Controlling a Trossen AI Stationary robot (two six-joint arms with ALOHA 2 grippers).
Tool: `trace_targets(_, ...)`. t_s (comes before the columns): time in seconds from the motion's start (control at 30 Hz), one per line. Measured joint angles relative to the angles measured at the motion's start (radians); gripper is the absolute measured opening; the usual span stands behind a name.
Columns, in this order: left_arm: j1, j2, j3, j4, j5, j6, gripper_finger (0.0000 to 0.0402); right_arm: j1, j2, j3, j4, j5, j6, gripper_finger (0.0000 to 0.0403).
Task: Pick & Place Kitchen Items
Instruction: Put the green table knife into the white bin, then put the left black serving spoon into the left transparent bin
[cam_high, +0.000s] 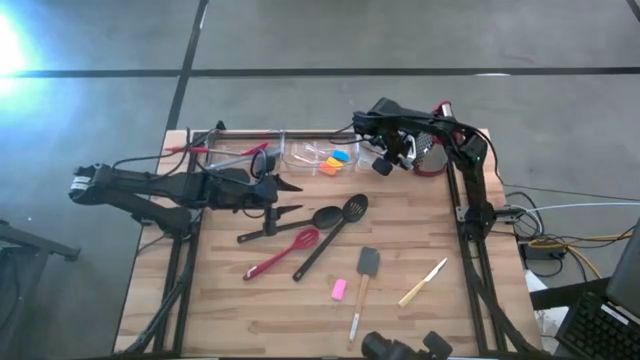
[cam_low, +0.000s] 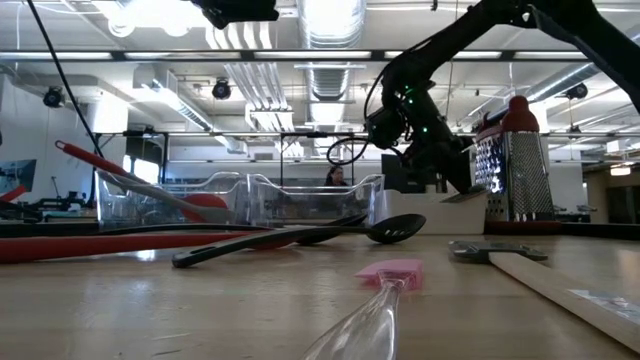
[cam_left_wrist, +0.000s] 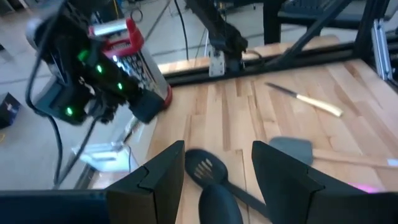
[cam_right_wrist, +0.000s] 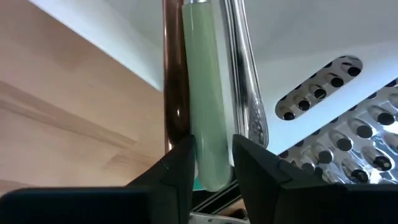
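Observation:
My left gripper needs to next move to the middle of the handle (cam_high: 271, 232) of the black ladle, which is beside the red slotted spoon, and close there.
My left gripper (cam_high: 290, 186) (cam_left_wrist: 217, 165) hovers open above the black ladle (cam_high: 300, 222) (cam_left_wrist: 214, 205) and the black slotted spoon (cam_high: 335, 232) (cam_left_wrist: 202, 165), which lie flat on the wood. A red slotted spoon (cam_high: 283, 252), grey spatula (cam_high: 367, 265), pink scraper (cam_high: 339, 289) and pale-handled knife (cam_high: 424, 283) also lie on the table. My right gripper (cam_high: 383, 165) (cam_right_wrist: 211, 171) sits at the white tub (cam_right_wrist: 298, 37) beside the grater (cam_high: 432, 150), shut on a green-handled utensil (cam_right_wrist: 205, 93). A steel utensil (cam_right_wrist: 245, 81) and a brown handle (cam_right_wrist: 173, 81) lie against it. My right gripper pinches the green handle near its end (cam_right_wrist: 208, 158) between its two fingers (cam_right_wrist: 177, 171), with the fingers lying across it. The handle runs straight away from the wrist camera, with the steel utensil and the brown handle alongside. Whether it is lifted does not show.
Two clear tubs (cam_high: 250, 155) stand along the far edge. One holds red tongs (cam_high: 225, 150), the other blue and orange scrapers (cam_high: 335, 160). The steel grater (cam_low: 515, 165) stands upright at the far right. Bare wood lies along the near left of the table (cam_high: 200, 310).

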Motion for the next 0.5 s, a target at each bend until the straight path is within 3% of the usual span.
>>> trace_targets(0.27,0.0,0.0,0.0,-0.194,0.0,-0.05,0.0193,0.004,-0.065,0.033,0.002,0.004,0.005,0.0106)
trace_targets(0.5,0.0,0.034,-0.018,-0.413,-0.013,-0.156,0.0193,0.051,-0.225,0.029,0.034,0.004,0.047,0.0086)
